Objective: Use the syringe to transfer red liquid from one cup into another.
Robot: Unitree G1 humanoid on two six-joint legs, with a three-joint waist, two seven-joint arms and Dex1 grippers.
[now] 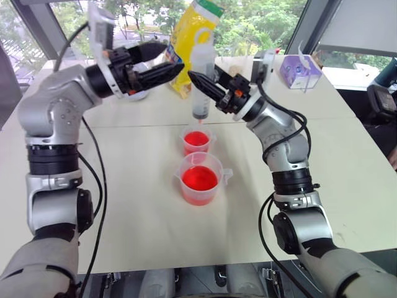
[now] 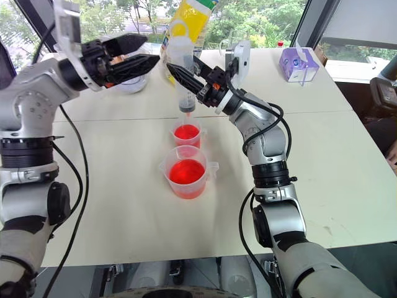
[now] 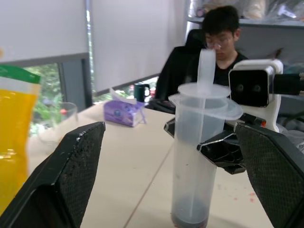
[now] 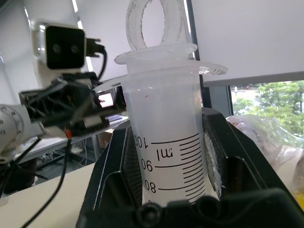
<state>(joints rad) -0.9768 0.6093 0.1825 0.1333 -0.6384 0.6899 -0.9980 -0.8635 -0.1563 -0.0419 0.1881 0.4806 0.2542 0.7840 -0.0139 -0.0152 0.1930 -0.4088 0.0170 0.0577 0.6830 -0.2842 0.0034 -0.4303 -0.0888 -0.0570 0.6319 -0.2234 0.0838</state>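
I should set the syringe on the bare white table (image 1: 275, 155) beside the cups, tissue box side, with my right gripper.
The syringe (image 1: 200, 93) stands upright over the smaller cup (image 1: 196, 148), its orange tip just above that cup's red liquid (image 1: 196, 138). My right gripper (image 1: 197, 81) is shut on the syringe barrel (image 4: 166, 142). The plunger is pushed down, with the dark seal low in the barrel (image 3: 192, 209). Just left of the syringe's top, my left gripper (image 1: 172, 56) is open, its fingers (image 3: 71, 175) apart just short of the barrel and not touching it. The larger spouted beaker (image 1: 200, 162) stands nearer me and also holds red liquid (image 1: 199, 178).
A yellow bag (image 1: 192, 34) stands behind the syringe. A purple tissue box (image 1: 299, 71) sits at the table's far right. A person (image 3: 223, 42) sits beyond the right side of the table. The white table (image 1: 136, 205) has bare room around the cups.
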